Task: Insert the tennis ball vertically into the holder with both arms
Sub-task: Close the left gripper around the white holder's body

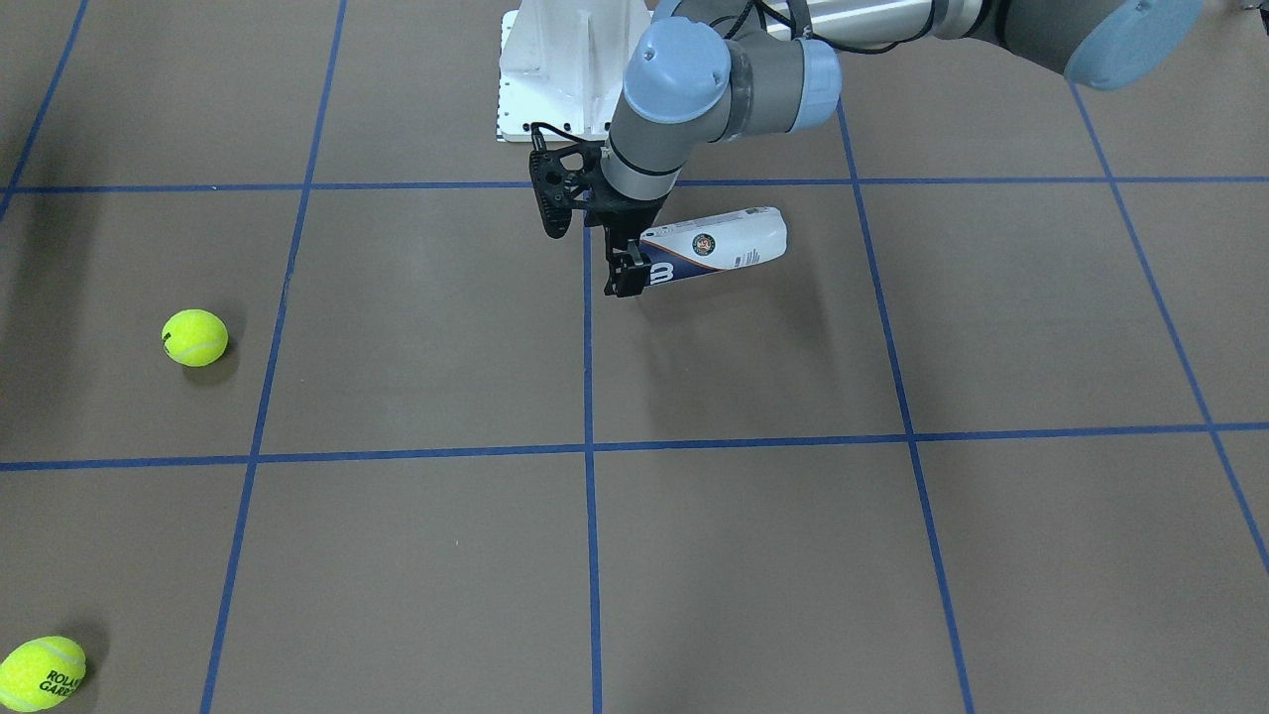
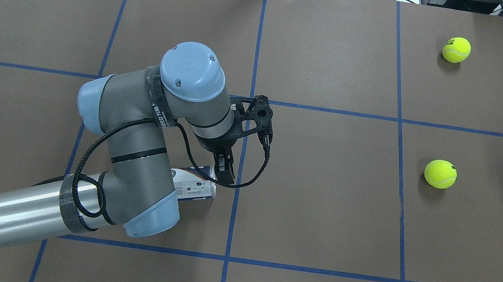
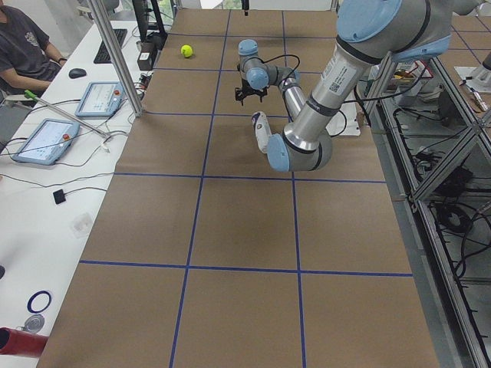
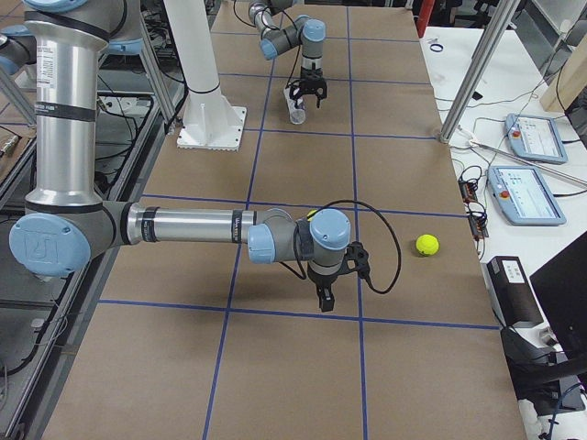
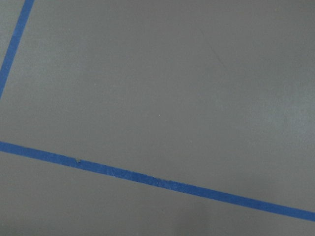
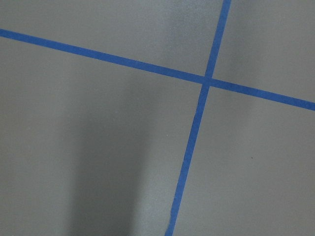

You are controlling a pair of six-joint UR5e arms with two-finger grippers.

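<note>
Next, my left gripper closes on the navy part of the holder's label (image 1: 659,262), near the open end of the holder.
The holder (image 1: 719,246), a clear can with a white and navy label, lies on its side on the brown table near the middle; it also shows in the overhead view (image 2: 193,185). My left gripper (image 1: 628,270) points down at the can's navy end, with its fingers spread, and also shows in the overhead view (image 2: 225,171). I cannot tell whether it touches the can. Two yellow tennis balls (image 2: 440,174) (image 2: 456,50) lie far off on my right side. My right gripper (image 4: 325,301) hovers over the table beyond the balls, seen only in the exterior left and right views; I cannot tell whether it is open or shut.
The white pedestal base (image 1: 555,69) stands at the table's robot-side edge, just behind the can. Blue tape lines grid the table. Both wrist views show only bare table and tape. Tablets and cables lie on the operators' bench (image 4: 532,183).
</note>
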